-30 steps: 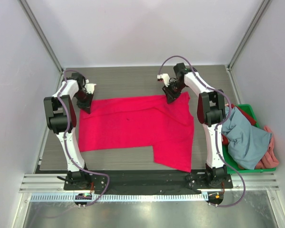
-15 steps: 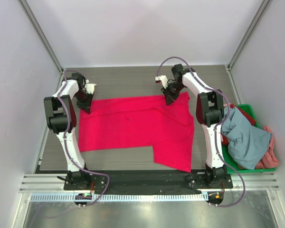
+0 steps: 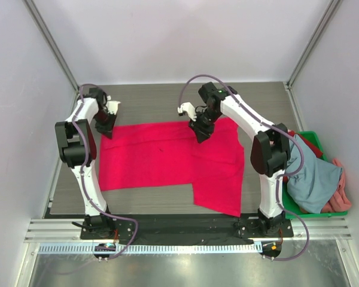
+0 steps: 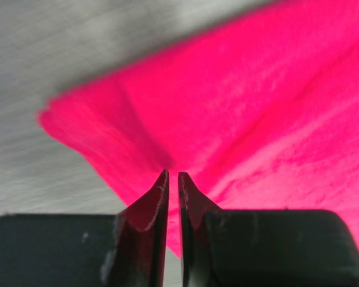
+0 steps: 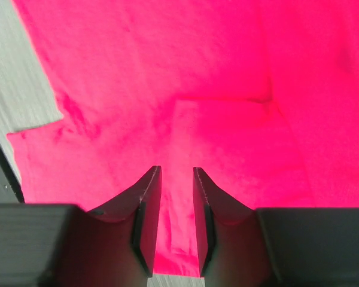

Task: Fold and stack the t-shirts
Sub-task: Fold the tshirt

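Note:
The crimson-red t-shirt's flap reaches the near table edge, so my left gripper and right gripper should take the far corners (image 3: pixel 231 121) and pull the t-shirt away first.
The crimson-red t-shirt (image 3: pixel 167 155) lies spread flat on the table, with a flap reaching toward the near edge at the right. My left gripper (image 3: pixel 106 127) is at its far left corner. In the left wrist view the fingers (image 4: pixel 172 173) are closed to a thin slit, and the cloth (image 4: pixel 257 89) is drawn into a ridge at their tips. My right gripper (image 3: pixel 201 133) is over the shirt's far edge near the middle. In the right wrist view its jaws (image 5: pixel 176 169) stand a little apart above flat cloth (image 5: pixel 167 72).
A green crate (image 3: pixel 314 136) at the right table edge holds a pile with a grey-blue shirt (image 3: pixel 311 173), a salmon-pink one (image 3: pixel 342 188) and a red one (image 3: pixel 304 143). The grey table (image 3: pixel 155 101) shows beyond the shirt. White walls enclose the table.
My right gripper has moved left and slightly nearer along the shirt's far edge, while the shirt's outline stays the same. My left gripper has shifted slightly away at the far left corner.

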